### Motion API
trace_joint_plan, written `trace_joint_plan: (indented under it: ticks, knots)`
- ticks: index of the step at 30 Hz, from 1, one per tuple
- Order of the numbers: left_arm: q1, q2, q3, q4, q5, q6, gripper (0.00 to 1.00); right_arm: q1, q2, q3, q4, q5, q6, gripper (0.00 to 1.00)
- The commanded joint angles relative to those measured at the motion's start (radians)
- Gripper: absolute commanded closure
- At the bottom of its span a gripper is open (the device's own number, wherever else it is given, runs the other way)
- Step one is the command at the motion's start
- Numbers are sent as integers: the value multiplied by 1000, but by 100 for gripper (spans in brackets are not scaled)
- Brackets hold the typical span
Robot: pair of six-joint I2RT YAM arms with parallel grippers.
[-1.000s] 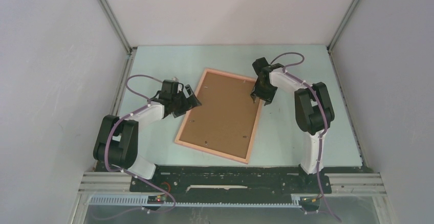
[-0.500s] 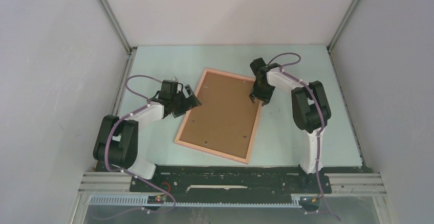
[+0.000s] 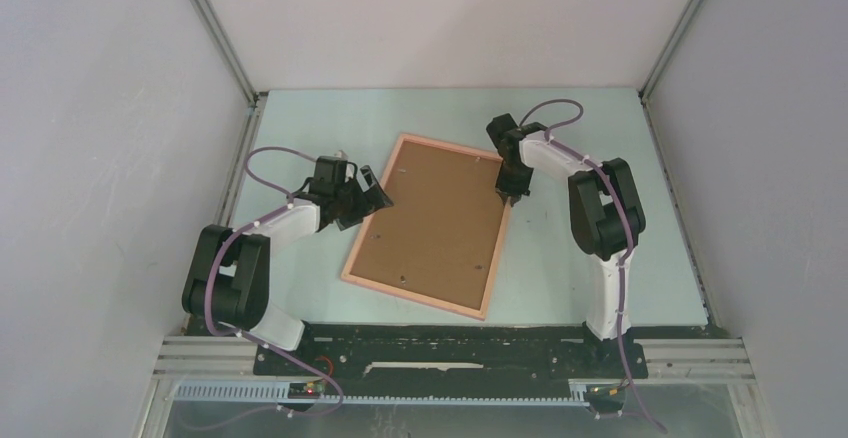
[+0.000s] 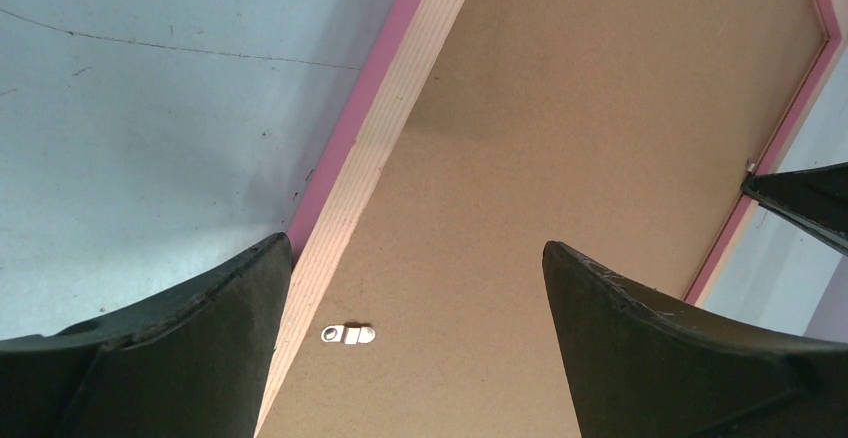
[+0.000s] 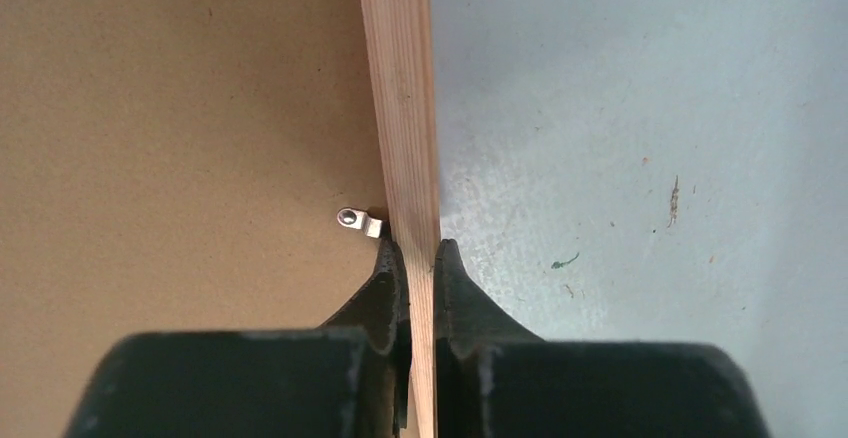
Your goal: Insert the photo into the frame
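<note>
The bar near the frame's far corner is clamped in my right gripper, so I should open it, take the bar closer to the frame's near corner (image 3: 490, 276) and turn the frame further.
The frame (image 3: 415, 295) lies back-up in the middle of the table, with the brown backing board (image 3: 435, 223) set inside its salmon-pink border. The photo is hidden. My right gripper (image 3: 510, 190) is shut on the frame's right wooden rail (image 5: 400, 88), one finger on the board side and one on the table side, just below a small metal clip (image 5: 358, 221). My left gripper (image 3: 375, 194) hangs open over the frame's left rail (image 4: 385, 148), with the rail between its fingers (image 4: 415, 248). A turn clip (image 4: 347, 334) lies on the board below it.
The pale blue table (image 3: 560, 258) is closed in by grey walls on three sides. The arm bases and a black rail (image 3: 440, 350) run along the near edge. Small marks dot the table (image 5: 672, 198) to the right of the frame.
My right gripper has shifted slightly toward the frame and closed from open onto its right rail. The left arm and the frame have not moved.
</note>
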Motion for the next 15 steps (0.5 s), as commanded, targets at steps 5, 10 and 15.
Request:
trace_joint_plan:
  ticks: [5,10,15]
  knots:
    - [1,-52,-31,53,42,-5,5,19,-75,10,93,-34,-123,55]
    - [19,-88,-54,58,8,-37,0,17,-223,-153,212,-179,-152,27]
    - [105,-58,-86,121,88,-147,0,43,-205,-257,261,-208,-127,28]
